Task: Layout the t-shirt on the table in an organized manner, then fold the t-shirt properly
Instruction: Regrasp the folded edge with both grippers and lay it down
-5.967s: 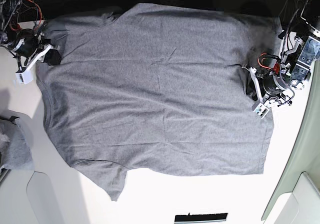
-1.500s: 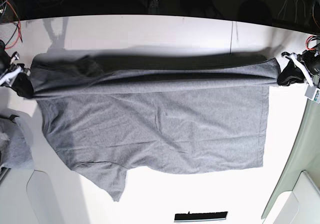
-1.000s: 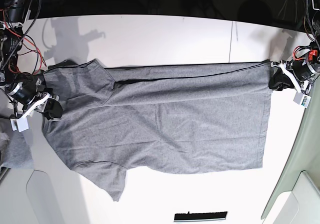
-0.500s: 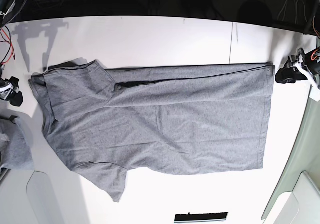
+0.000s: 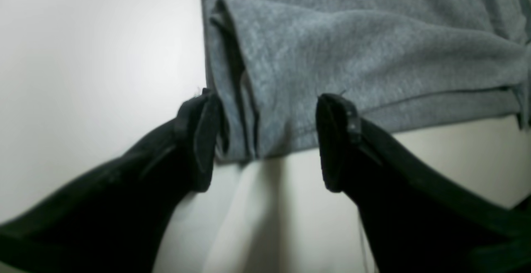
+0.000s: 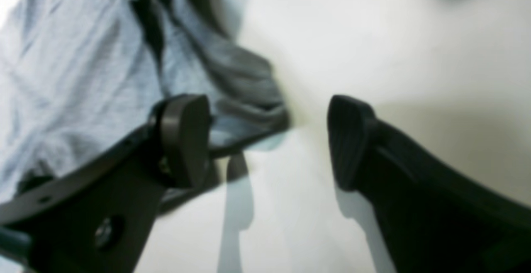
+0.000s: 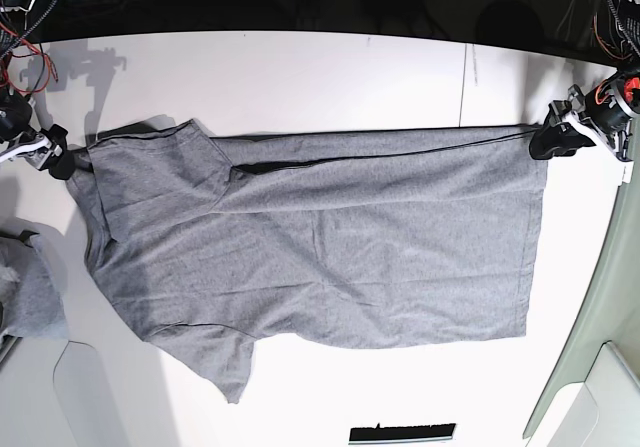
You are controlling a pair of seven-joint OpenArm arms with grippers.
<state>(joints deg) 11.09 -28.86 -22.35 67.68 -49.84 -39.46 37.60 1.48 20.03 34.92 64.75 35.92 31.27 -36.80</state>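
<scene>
My left gripper and right gripper should pinch its near corners [image 7: 530,137] and draw the t-shirt nearer before folding, since the t-shirt's far edge lies well away from my arms.
The heather-grey t-shirt [image 7: 320,242] lies flat on the white table [image 7: 300,77], its near half folded over outward. My left gripper [image 7: 553,139] is at the shirt's near left corner. In the left wrist view it [image 5: 267,140] is open, and the folded corner of the t-shirt [image 5: 332,57] reaches in between the fingertips. My right gripper [image 7: 58,157] is at the shirt's near right corner. In the right wrist view it [image 6: 267,140] is open, with the shirt's edge [image 6: 240,86] by its left finger [image 6: 184,140].
A smaller grey cloth bundle [image 7: 30,302] lies at the right edge. A pale grey-green rounded panel [image 7: 600,307] runs along the left. A black label [image 7: 400,433] sits at the far edge. A thin dark seam [image 7: 462,77] crosses the table at the near left.
Both arms folded the shirt's near half over and let go. In the last half second both open grippers have moved back in to the shirt's near corners. The shirt has not moved.
</scene>
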